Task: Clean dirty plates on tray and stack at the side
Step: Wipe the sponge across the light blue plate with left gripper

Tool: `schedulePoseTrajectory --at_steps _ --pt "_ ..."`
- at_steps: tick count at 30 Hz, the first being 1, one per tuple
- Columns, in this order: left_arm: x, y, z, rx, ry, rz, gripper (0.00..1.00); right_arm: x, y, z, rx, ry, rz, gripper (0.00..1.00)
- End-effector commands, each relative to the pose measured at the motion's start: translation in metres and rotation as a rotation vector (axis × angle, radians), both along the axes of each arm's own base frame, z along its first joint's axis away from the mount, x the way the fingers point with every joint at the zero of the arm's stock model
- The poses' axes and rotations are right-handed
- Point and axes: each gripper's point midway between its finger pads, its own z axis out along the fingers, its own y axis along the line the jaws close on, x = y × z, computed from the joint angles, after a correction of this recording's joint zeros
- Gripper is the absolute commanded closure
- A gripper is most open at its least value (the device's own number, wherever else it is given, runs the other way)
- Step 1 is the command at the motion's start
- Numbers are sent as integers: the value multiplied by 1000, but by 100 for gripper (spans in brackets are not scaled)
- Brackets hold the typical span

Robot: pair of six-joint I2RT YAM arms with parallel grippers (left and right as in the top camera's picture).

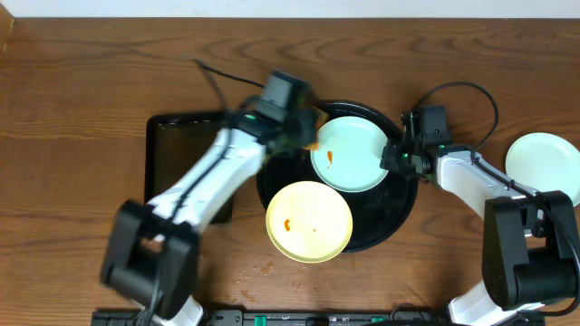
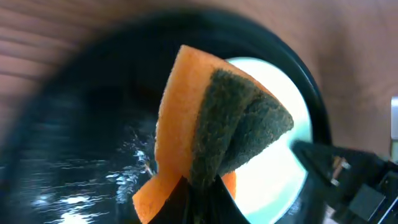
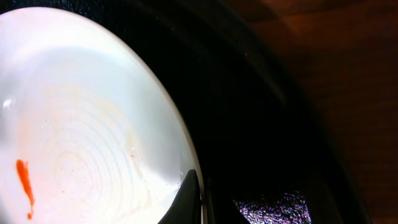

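Observation:
My left gripper will let go of the folded orange sponge in the front half of the rectangular black tray (image 1: 185, 193).
On the round black tray (image 1: 399, 213) lie a mint plate (image 1: 358, 158) with an orange smear and, at the front, a yellow plate (image 1: 308, 221) with a smear. My left gripper (image 1: 306, 134) is shut on a folded orange sponge with a green scouring face (image 2: 211, 118), which hangs over the tray (image 2: 74, 124) at the mint plate's (image 2: 273, 180) left edge. My right gripper (image 1: 395, 156) is shut on that plate's right rim. In the right wrist view one finger (image 3: 189, 199) lies over the rim of the plate (image 3: 81, 124). A second mint plate (image 1: 542, 166) rests on the table at the far right.
A rectangular black tray (image 1: 186, 163) lies left of the round one, partly under my left arm. Small orange specks dot the wooden table (image 1: 263, 267) in front of the round tray.

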Motion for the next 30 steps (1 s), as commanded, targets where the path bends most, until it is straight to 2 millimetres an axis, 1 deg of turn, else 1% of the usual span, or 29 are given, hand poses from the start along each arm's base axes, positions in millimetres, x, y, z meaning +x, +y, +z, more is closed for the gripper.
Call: schedulePoseTrajectory --at_steps 1,3,5,7,9,10,12,14,18,24,27,30 --pt "-16 -36 -22 -67 96 -3 93 -15 -4 -22 -31 76 -10 99" --pt "-25 -53 -37 -85 138 -20 93 -15 -4 -22 -31 76 -10 99" --pt "-32 -69 -46 -105 155 -62 93 -15 -4 -22 -31 76 -10 99" --pt "-36 -77 -60 -98 173 -65 93 -15 -4 -22 -31 76 -10 99" --pt "-33 -74 -72 -72 178 -51 93 -15 -4 -22 -31 77 -10 99" --pt "-31 -69 -77 -49 176 -35 93 -15 -4 -22 -31 77 -10 99" --pt "-24 -51 -92 34 163 10 93 -15 -4 -22 -31 77 -10 99" --pt "-17 -36 -101 111 133 26 93 -16 -4 -22 -30 79 -10 99" --pt "1 -12 -103 282 6 -6 93 -17 -4 -23 -31 83 -10 99" --pt "13 9 -98 485 -117 -68 93 -20 -5 -24 -34 99 -10 99" --pt "18 18 -90 568 -158 -48 92 -22 -5 -25 -36 107 -10 99" --pt "24 25 -74 643 -200 -15 92 -23 -5 -25 -37 111 -10 99"
